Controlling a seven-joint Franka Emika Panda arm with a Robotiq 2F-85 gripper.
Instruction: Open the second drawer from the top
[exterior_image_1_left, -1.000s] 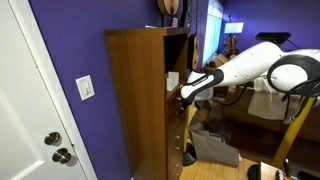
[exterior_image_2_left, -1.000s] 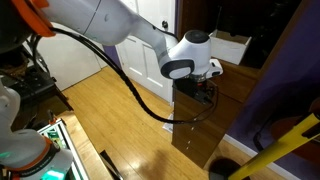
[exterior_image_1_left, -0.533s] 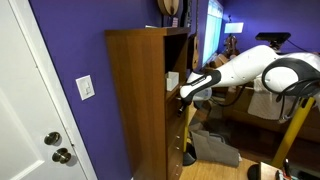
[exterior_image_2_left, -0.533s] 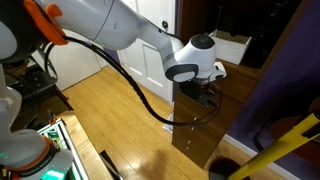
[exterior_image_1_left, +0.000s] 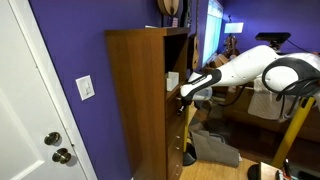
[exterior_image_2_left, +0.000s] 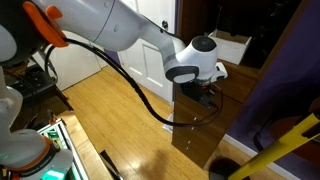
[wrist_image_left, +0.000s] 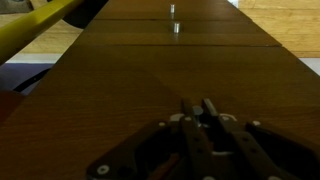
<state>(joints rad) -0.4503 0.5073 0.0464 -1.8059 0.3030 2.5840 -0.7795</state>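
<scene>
I need to release the drawer knob, now on an upper drawer's front, out (exterior_image_1_left: 204, 122) before the brown dresser, above the grey bag.
A tall brown wooden dresser (exterior_image_1_left: 135, 100) stands against the purple wall, and its front shows in an exterior view (exterior_image_2_left: 200, 130). My gripper (exterior_image_1_left: 183, 97) presses against the front of an upper drawer, also seen from the side (exterior_image_2_left: 205, 93). In the wrist view the gripper (wrist_image_left: 198, 107) has its two dark fingers drawn close together on a small knob of the drawer front (wrist_image_left: 150, 75). The knob is almost hidden between them. Two metal knobs (wrist_image_left: 172, 27) of other drawers show farther along the front. All drawer fronts look flush.
A white door (exterior_image_1_left: 25, 110) and a light switch (exterior_image_1_left: 86, 88) sit beside the dresser. A grey bag (exterior_image_1_left: 215, 148) lies on the floor by its base. A yellow pole (exterior_image_2_left: 280, 150) crosses the corner, and wooden floor (exterior_image_2_left: 110, 95) spreads in front.
The fingers have closed together at the drawer front. The arm shifted only slightly and the drawer has not moved.
</scene>
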